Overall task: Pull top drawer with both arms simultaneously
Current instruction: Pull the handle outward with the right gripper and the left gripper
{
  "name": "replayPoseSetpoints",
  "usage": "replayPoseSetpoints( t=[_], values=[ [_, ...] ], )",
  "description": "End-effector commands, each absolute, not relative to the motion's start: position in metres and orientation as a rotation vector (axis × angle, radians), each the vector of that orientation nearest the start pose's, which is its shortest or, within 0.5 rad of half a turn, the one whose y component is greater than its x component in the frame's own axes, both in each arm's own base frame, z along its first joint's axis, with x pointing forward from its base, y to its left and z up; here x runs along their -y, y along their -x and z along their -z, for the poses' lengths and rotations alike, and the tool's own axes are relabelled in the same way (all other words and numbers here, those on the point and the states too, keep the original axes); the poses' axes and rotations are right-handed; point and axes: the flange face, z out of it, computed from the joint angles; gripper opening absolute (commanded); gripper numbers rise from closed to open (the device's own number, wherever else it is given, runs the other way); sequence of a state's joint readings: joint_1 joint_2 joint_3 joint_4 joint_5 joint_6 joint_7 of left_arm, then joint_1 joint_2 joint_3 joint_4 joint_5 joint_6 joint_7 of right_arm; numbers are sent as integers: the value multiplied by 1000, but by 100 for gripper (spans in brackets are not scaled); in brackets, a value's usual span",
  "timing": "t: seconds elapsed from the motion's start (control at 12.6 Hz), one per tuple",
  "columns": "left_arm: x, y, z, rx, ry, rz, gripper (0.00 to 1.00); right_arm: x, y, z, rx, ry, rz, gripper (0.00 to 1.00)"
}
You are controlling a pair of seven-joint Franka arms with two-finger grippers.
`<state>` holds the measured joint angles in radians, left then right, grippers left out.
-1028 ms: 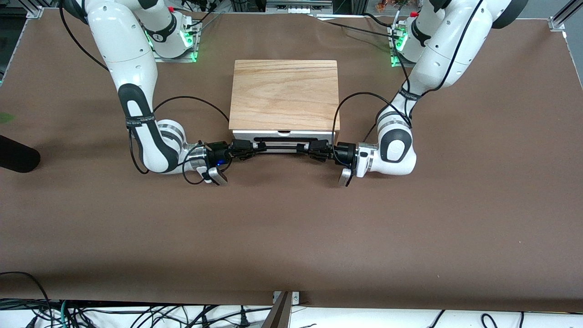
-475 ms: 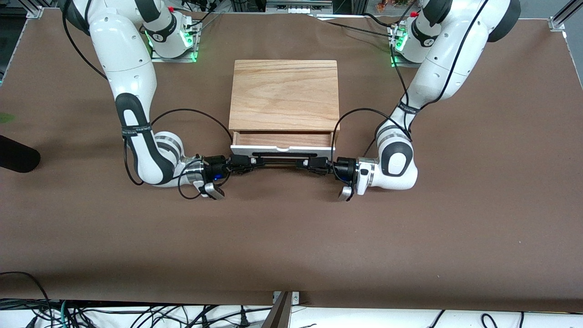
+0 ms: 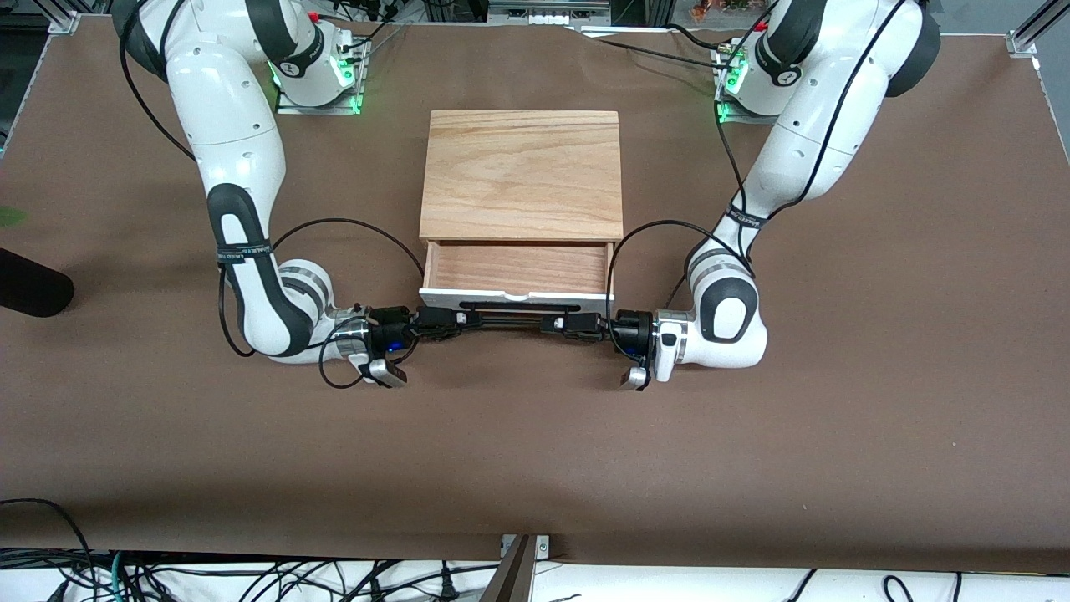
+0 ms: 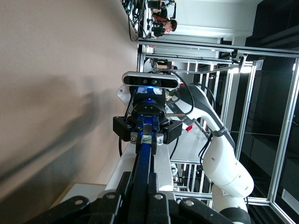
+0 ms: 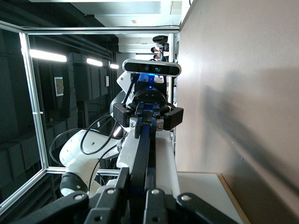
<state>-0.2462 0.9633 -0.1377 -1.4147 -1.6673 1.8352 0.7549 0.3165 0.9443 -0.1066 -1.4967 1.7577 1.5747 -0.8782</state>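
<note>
Next, my right gripper releases the drawer's handle farther from the cabinet, over the brown table [image 3: 519, 346] just beyond both grippers.
The top drawer [image 3: 516, 298] stands pulled out of the wooden cabinet [image 3: 522, 171], its light wood bottom [image 3: 517, 266] showing and nothing inside. Its black bar handle [image 3: 510, 317] runs along the white front panel. My left gripper [image 3: 558, 324] is shut on the handle's end toward the left arm's side, and my right gripper [image 3: 458, 318] is shut on the other end. In the left wrist view my left gripper [image 4: 140, 175] clamps the handle [image 4: 144, 154], with the right arm's gripper [image 4: 147, 133] farther along it. In the right wrist view my right gripper [image 5: 138, 172] clamps the handle [image 5: 141, 149].
A black cylinder-like object [image 3: 29, 284] lies at the right arm's end of the table. Black cables [image 3: 351, 230] loop from both wrists beside the cabinet. The brown table [image 3: 535, 451] stretches bare from the drawer toward the front camera.
The drawer has slid out of the cabinet toward the front camera, from nearly closed to well open. Both grippers moved with the handle, still shut on it.
</note>
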Motion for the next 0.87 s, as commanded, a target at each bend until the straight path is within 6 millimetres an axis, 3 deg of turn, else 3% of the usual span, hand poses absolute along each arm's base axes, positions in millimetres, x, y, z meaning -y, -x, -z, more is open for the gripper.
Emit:
replayPoseSetpoints(
  t=[0.0, 0.16, 0.24, 0.32, 0.4, 0.47, 0.71, 0.79],
  values=[
    [345, -670, -219, 2, -1485, 99, 0, -213, -693, -138, -32, 1598, 41, 6],
    [345, -670, -217, 3, -1488, 101, 0, -213, -700, -135, -40, 1618, 63, 4],
    [344, -670, -215, 3, -1491, 103, 10, -213, -704, -137, -59, 1619, 48, 4],
    [344, -668, -212, 1, -1494, 108, 49, -212, -707, -140, -70, 1624, 50, 4],
    [343, -666, -208, 0, -1496, 106, 80, -209, -712, -143, -85, 1632, 60, 4],
    [340, -666, -206, 2, -1497, 100, 100, -204, -718, -144, -103, 1637, 66, 4],
    [335, -665, -200, -13, -1500, 106, 100, -197, -728, -146, -107, 1634, 81, 6],
    [335, -666, -200, -11, -1502, 104, 100, -196, -728, -146, -107, 1633, 81, 22]
  ],
)
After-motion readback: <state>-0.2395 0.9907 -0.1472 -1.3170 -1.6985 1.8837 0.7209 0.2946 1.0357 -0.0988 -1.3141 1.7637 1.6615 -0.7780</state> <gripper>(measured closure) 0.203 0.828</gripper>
